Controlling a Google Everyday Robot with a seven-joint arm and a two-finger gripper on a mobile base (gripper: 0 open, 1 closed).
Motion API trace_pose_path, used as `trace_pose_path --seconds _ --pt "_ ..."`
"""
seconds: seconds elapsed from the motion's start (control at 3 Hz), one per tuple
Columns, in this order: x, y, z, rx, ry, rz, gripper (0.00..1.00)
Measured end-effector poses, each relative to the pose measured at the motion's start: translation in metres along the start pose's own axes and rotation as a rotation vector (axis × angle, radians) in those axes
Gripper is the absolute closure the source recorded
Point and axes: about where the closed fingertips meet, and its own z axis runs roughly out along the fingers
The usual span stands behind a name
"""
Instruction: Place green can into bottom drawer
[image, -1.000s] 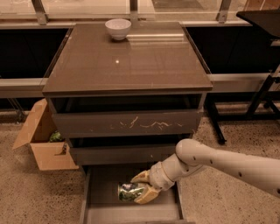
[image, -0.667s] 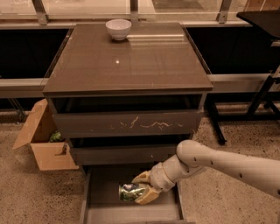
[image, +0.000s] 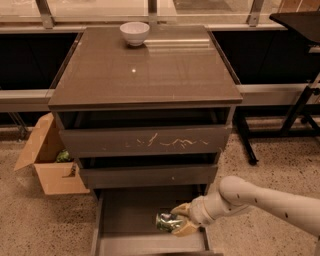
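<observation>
Next, my gripper releases the green can near the middle of the bottom drawer's inside (image: 168, 212), a little away from the cardboard box.
The green can (image: 166, 222) is held on its side over the bottom drawer (image: 130, 212), which is pulled out below the cabinet, a little right of its middle. My gripper (image: 181, 221) reaches in from the right on a white arm and is shut on the green can, with tan fingers (image: 186, 229) above and below its right end. The can sits at or just above the drawer floor; I cannot tell whether it touches. The scratched top drawer (image: 145, 141) and the middle drawer (image: 147, 176) are slightly open above.
A white bowl (image: 134, 33) stands at the back of the cabinet top (image: 145, 70). An open cardboard box (image: 47, 160) sits on the floor to the left. A black table leg (image: 300, 107) stands at the right. Speckled floor lies around.
</observation>
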Motion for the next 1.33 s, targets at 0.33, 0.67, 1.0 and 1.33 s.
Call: trace_pose_path --seconds 0.33,0.67,1.0,1.33 --pt "0.046 -0.019 0.006 0.026 -0.023 0.043 1.0" --pt "0.078 -0.046 0.018 0.031 -0.064 0.062 1.0" --pt "0.082 -0.05 0.023 0.03 -0.076 0.067 1.0" --pt "0.097 -0.067 0.039 0.028 -0.083 0.085 1.0"
